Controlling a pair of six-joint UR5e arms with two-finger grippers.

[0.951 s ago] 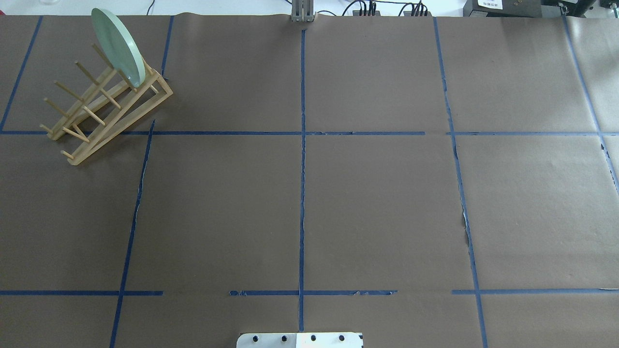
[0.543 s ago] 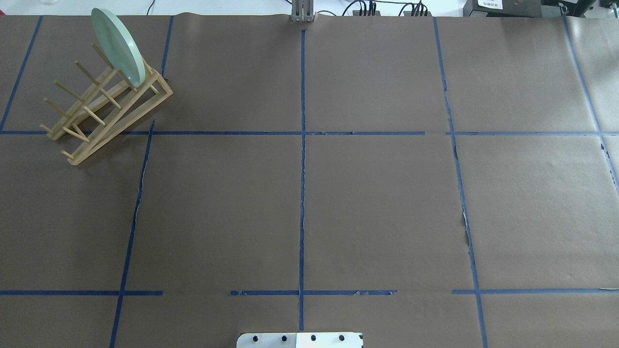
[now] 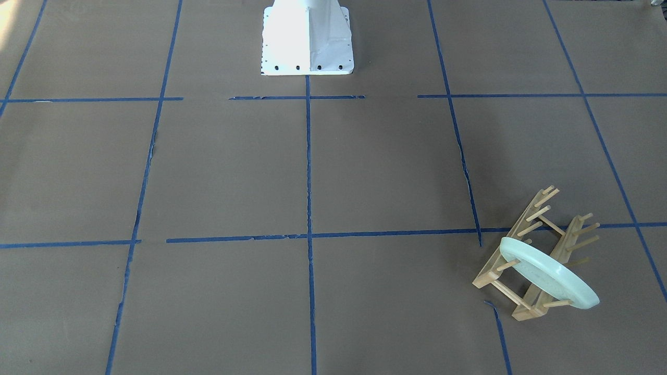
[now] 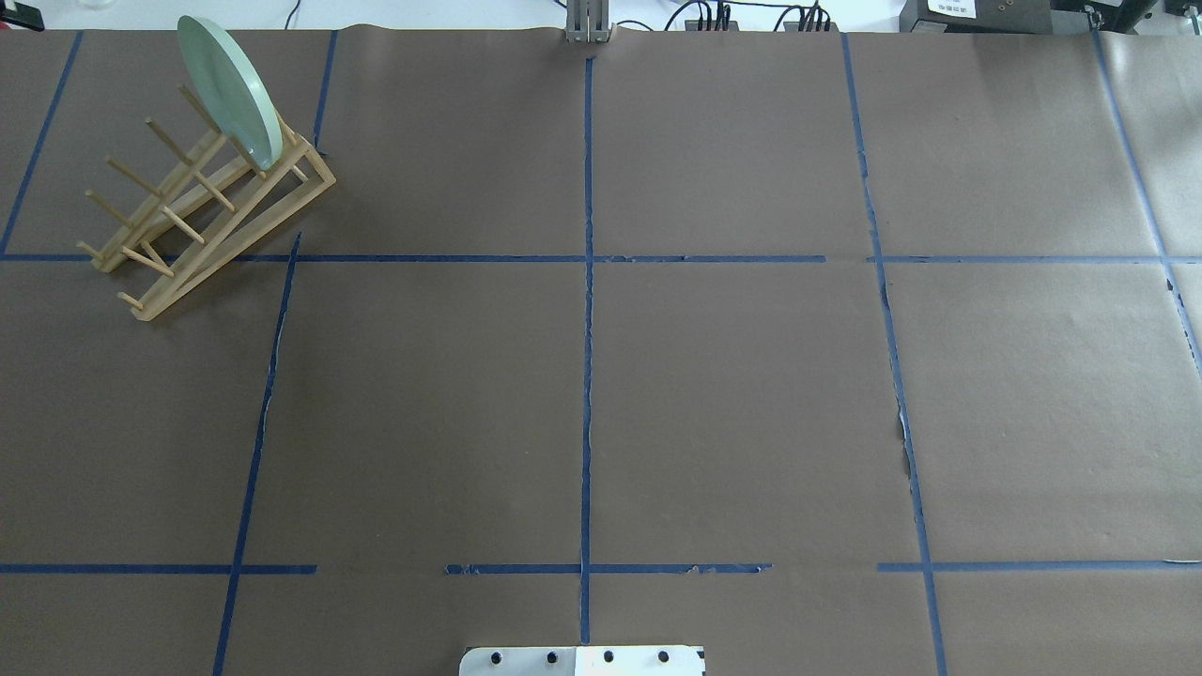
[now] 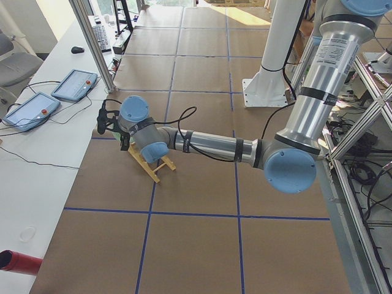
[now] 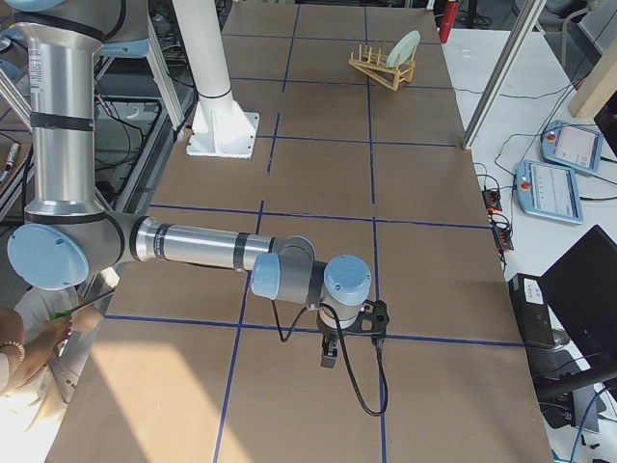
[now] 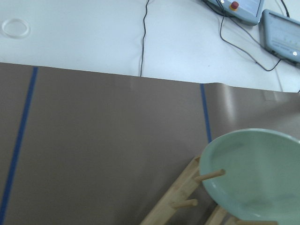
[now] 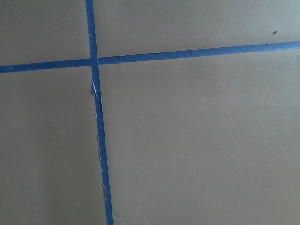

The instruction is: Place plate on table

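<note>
The pale green plate will be held by its rim (image 3: 592, 293) in my left gripper, where it sticks out beyond the end peg of the wooden rack.
The pale green plate (image 4: 230, 89) stands on edge between the pegs at the far end of the wooden rack (image 4: 216, 216), at the table's (image 4: 732, 404) far left. It also shows in the front view (image 3: 547, 273), the right side view (image 6: 405, 45) and the left wrist view (image 7: 258, 178). My left gripper (image 5: 103, 122) hovers just beyond the rack (image 5: 153, 168), near the table's far edge; the arm hides the plate there. My right gripper (image 6: 330, 355) hangs high over bare paper on the far right. Both grippers are open.
The white robot base (image 3: 307, 39) stands at the near middle edge. Teach pendants (image 5: 73, 86) and cables lie on the white bench beyond the table. A person's hand (image 6: 39, 347) shows beside the robot's right side.
A small dark part has come into the top-left corner of the overhead view. The plate and rack have not moved.
</note>
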